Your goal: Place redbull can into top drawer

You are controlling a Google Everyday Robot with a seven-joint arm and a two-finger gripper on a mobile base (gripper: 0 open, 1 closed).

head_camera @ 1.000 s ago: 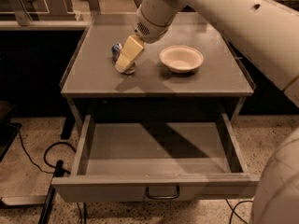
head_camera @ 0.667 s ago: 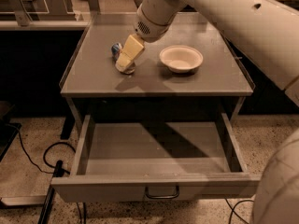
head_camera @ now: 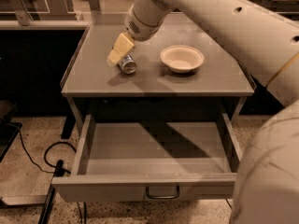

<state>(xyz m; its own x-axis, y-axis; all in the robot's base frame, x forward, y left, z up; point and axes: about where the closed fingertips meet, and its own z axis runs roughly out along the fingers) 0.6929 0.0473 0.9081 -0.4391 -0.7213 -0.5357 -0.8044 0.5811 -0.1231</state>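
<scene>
The robot's gripper needs to close around the middle of the redbull can (head_camera: 125, 59), between the can's shiny silver end and its other end.
The redbull can (head_camera: 127, 65) is on the grey cabinet top (head_camera: 93, 80), left of centre, tilted with a shiny silver end facing me. My gripper (head_camera: 117, 54), with yellowish tips, comes down from the big white arm and sits right against the can's upper left side. The top drawer (head_camera: 154, 188) is pulled wide open below the cabinet top. Its tray (head_camera: 154, 146) has nothing in it, and its bar handle (head_camera: 162, 193) is at the centre of the front panel.
A white bowl (head_camera: 182, 58) stands on the cabinet top right of the can. My white arm crosses the upper right and my body fills the lower right corner. Black cables (head_camera: 51, 160) lie on the speckled floor at the left.
My gripper has shifted a little to the left. The can now shows its silver end below and right of the gripper; before, a blue edge showed at the gripper's left and part of the silver end below it.
</scene>
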